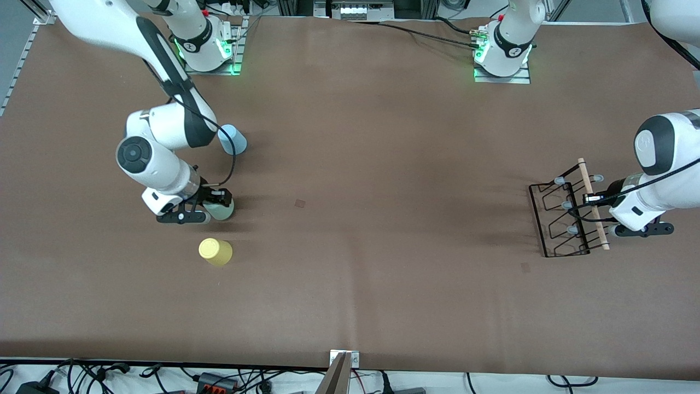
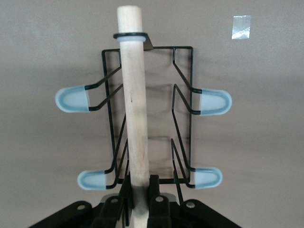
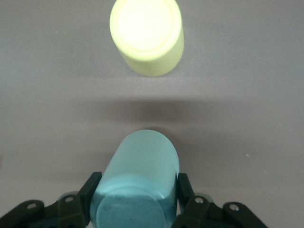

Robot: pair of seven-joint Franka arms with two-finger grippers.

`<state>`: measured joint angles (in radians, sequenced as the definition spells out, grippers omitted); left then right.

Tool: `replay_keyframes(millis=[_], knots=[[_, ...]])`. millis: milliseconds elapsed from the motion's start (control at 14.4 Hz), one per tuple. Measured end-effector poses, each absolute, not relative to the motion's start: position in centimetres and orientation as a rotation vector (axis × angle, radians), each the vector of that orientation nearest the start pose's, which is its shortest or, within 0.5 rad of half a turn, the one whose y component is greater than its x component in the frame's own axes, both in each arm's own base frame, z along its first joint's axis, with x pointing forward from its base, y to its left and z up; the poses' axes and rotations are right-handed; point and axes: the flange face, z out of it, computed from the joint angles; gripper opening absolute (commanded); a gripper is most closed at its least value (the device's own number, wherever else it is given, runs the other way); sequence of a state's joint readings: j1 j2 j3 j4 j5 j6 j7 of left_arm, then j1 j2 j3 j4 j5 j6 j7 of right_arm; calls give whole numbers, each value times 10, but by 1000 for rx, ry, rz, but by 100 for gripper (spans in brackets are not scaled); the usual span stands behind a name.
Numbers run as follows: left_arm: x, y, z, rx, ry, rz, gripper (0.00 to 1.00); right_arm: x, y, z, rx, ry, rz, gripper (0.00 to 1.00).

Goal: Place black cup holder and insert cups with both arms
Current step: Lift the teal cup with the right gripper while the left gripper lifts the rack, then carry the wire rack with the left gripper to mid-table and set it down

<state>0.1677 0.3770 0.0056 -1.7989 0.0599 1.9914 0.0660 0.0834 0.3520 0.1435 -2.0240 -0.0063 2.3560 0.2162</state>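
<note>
Next, the left gripper sets the black cup holder down on the brown mat [image 1: 375, 191] beside the middle tape mark.
The black cup holder [image 1: 588, 183] is at the left arm's end of the table, its pale-tipped pegs pointing out to both sides. My left gripper [image 1: 592, 199] is shut on its wooden rod handle [image 2: 134, 95], with the fingers [image 2: 154, 190] clamped around the rod's middle. My right gripper [image 1: 211, 208] is low at the right arm's end, shut on the pale green cup [image 1: 222, 210], which fills the gap between the fingers [image 3: 183, 185]. The yellow cup [image 1: 215, 251] stands upside down nearer the front camera and also shows in the right wrist view [image 3: 146, 35]. The light blue cup [image 1: 232, 139] stands farther away.
Small tape marks lie on the brown mat near its middle [image 1: 300, 203] and near the holder [image 1: 525, 267], and a clear tape piece [image 2: 241, 27] shows in the left wrist view. Cables and a metal post [image 1: 340, 372] run along the front edge.
</note>
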Motion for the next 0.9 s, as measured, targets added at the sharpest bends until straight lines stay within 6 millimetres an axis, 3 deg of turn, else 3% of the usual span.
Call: replay_keyframes(millis=[347, 556, 695, 903], knots=[[613, 105, 337, -3098, -92, 272, 8, 569, 129, 338, -3126, -18, 92, 9], [610, 91, 371, -3100, -56, 276, 8, 558, 127, 368, -3140, -21, 125, 9], [609, 65, 406, -3105, 6, 278, 8, 549, 126, 390, -3148, -27, 140, 9], [608, 4, 446, -3111, 134, 269, 8, 529, 124, 428, -3165, -39, 192, 9]])
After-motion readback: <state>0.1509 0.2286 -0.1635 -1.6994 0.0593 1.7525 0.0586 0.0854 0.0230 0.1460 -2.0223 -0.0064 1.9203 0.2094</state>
